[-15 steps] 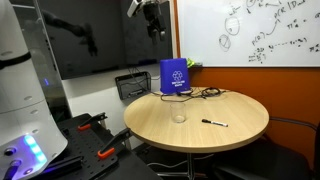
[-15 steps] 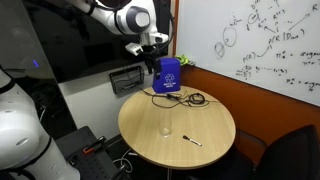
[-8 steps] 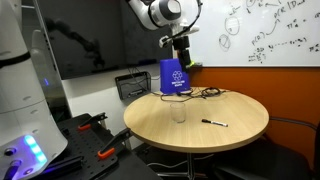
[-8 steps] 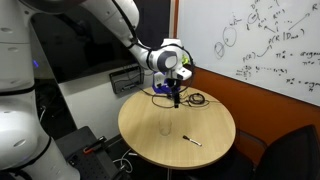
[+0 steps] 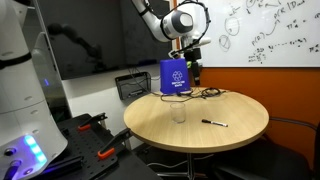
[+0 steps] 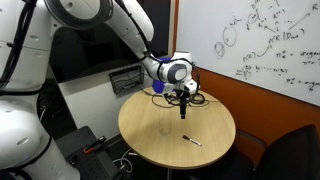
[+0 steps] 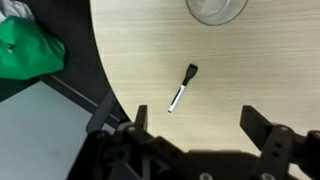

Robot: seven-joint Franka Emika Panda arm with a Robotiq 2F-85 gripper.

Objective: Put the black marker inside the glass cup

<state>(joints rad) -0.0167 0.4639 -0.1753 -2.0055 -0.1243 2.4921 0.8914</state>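
Observation:
The black marker is my gripper's next stop, and my gripper will close on its white end (image 5: 223, 124) (image 7: 175, 102), the end that is farther away from the glass cup.
The black marker (image 5: 214, 123) lies flat on the round wooden table (image 5: 240, 112), to the right of the glass cup (image 5: 178, 113). Both also show in an exterior view, marker (image 6: 192, 140) and cup (image 6: 165, 129). My gripper (image 5: 194, 76) hangs open and empty above the far part of the table, well above both; it also shows in an exterior view (image 6: 183, 110). In the wrist view the marker (image 7: 181, 88) lies below and ahead of my open jaws (image 7: 196, 125), and the cup's rim (image 7: 216, 9) sits at the top edge.
A blue bin (image 5: 173, 77) and a tangle of black cables (image 5: 200, 94) sit at the table's far edge. A whiteboard (image 5: 270, 30) hangs behind. A green object (image 7: 28, 50) lies off the table's edge in the wrist view. Tools lie on a black bench beside me.
My arm has swung from high near the wall down and over the table, so the gripper now hangs above the tabletop behind the cup and marker. The marker and cup have not moved.

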